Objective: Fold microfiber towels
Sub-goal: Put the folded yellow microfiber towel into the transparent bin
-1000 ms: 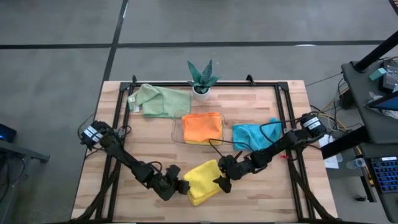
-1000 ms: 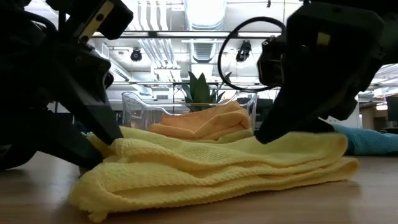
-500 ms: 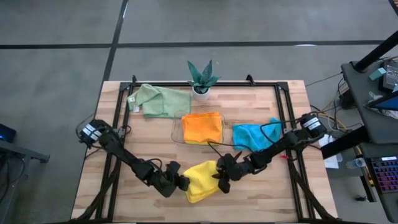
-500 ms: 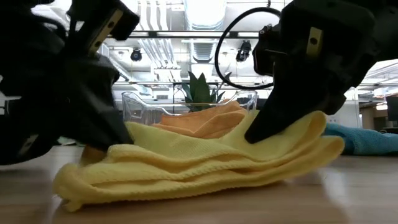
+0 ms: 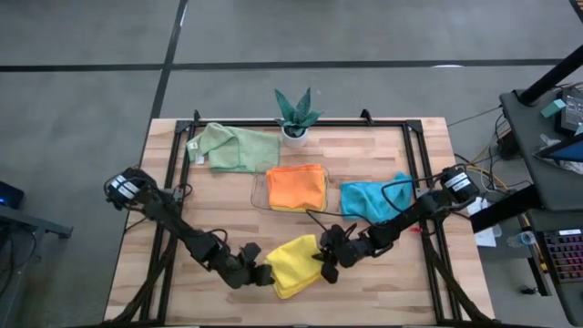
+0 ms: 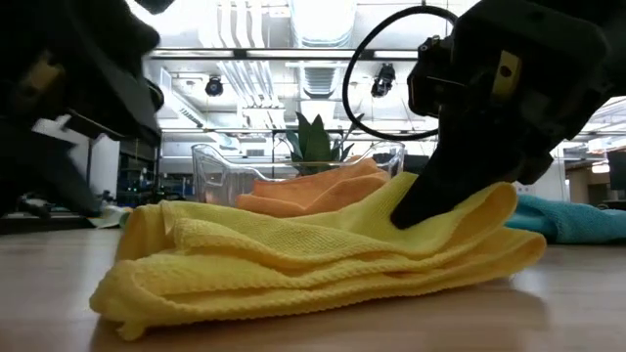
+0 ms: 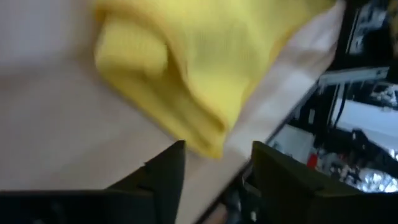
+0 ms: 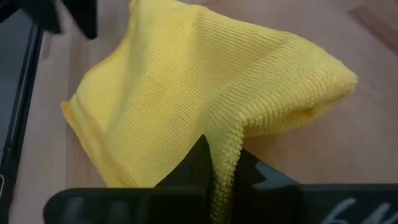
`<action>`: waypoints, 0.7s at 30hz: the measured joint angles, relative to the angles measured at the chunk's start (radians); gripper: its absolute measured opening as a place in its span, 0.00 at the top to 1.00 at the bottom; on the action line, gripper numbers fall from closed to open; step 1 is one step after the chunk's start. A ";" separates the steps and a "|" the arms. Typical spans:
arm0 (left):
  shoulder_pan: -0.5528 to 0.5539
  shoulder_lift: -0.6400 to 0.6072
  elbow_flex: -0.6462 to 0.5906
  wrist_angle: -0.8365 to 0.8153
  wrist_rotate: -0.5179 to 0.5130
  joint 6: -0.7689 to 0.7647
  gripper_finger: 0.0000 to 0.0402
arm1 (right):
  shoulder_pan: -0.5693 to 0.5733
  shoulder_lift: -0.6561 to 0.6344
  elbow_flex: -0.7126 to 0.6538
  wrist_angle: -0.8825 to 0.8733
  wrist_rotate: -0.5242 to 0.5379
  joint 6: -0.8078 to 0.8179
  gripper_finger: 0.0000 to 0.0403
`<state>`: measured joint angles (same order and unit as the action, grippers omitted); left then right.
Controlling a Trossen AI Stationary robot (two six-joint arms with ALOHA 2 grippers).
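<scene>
My left gripper is reaching the yellow towel's corner with only its fingertips, so it should pinch deeper across the layers (image 7: 200, 104) before both grippers lift the towel to the tray.
A folded yellow towel (image 5: 293, 264) lies on the table near its front edge, between my two grippers. My right gripper (image 5: 324, 264) is at the towel's right side and shut on it (image 8: 225, 177). My left gripper (image 5: 263, 273) stands open just left of the towel, lifted off the table, with nothing between its fingers (image 7: 214, 171). The towel's left edge (image 7: 211, 140) lies a little ahead of them. An orange towel (image 5: 296, 187) rests in a clear tray (image 5: 258, 193). A teal towel (image 5: 373, 199) and a pale green towel (image 5: 235, 148) lie on the wood. My right gripper pinches a narrow ridge of cloth at the yellow towel's right edge (image 8: 225, 152) between its two fingers. It comes slanting down from the table's right. That edge (image 6: 489, 200) stands raised a little; the rest of the towel (image 6: 293, 269) lies on the table in soft layers.
A small potted plant (image 5: 295, 117) stands at the far edge, behind the tray (image 6: 220, 161). Black rails (image 5: 168, 210) run along the table's left and right sides. Bare wood (image 5: 219, 210) lies between the tray and the front left.
My left gripper has come off the yellow towel's left side, rising and drawing back toward the table's left edge. At my right gripper the towel's right edge, flat a second ago, is now gathered and raised a little. The towel's left part has settled on the table.
</scene>
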<state>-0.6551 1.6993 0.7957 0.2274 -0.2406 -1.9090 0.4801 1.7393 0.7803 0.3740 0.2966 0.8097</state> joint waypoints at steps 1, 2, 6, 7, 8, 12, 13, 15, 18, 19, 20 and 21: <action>-0.006 0.000 0.003 0.000 0.022 -0.013 0.54 | 0.000 0.000 0.000 0.002 0.001 0.000 0.97; -0.013 0.000 0.003 -0.006 0.026 -0.030 0.51 | 0.000 0.000 0.000 0.004 0.002 0.000 0.97; -0.029 0.038 0.003 -0.038 -0.010 -0.108 0.42 | 0.000 0.000 0.000 0.007 0.003 -0.010 0.97; -0.028 0.054 0.001 -0.033 -0.025 -0.117 0.41 | 0.000 0.000 0.000 0.007 0.003 -0.010 0.97; -0.023 0.067 0.002 -0.006 -0.036 -0.120 0.41 | 0.000 0.000 0.000 0.007 0.003 -0.010 0.97; 0.002 0.104 0.016 0.040 -0.057 -0.126 0.40 | 0.002 0.000 0.000 0.008 0.003 -0.008 0.97; 0.008 0.110 0.021 0.044 -0.056 -0.121 0.40 | 0.002 0.000 0.000 0.009 0.003 -0.009 0.97; 0.020 0.121 0.030 0.054 -0.055 -0.112 0.40 | 0.002 0.000 -0.001 0.017 0.003 -0.009 0.97; 0.030 0.130 0.039 0.058 -0.060 -0.108 0.40 | 0.002 0.000 -0.001 0.027 0.003 -0.009 0.97; 0.032 0.131 0.040 0.057 -0.061 -0.106 0.40 | 0.002 0.000 -0.001 0.029 0.003 -0.009 0.97; 0.034 0.133 0.041 0.058 -0.066 -0.105 0.40 | 0.002 0.000 -0.001 0.029 0.003 -0.009 0.97; 0.034 0.135 0.041 0.060 -0.074 -0.104 0.40 | 0.002 0.000 -0.001 0.029 0.003 -0.009 0.97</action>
<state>-0.6206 1.8339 0.8368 0.2869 -0.3150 -2.0132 0.4824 1.7393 0.7795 0.4026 0.2993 0.8005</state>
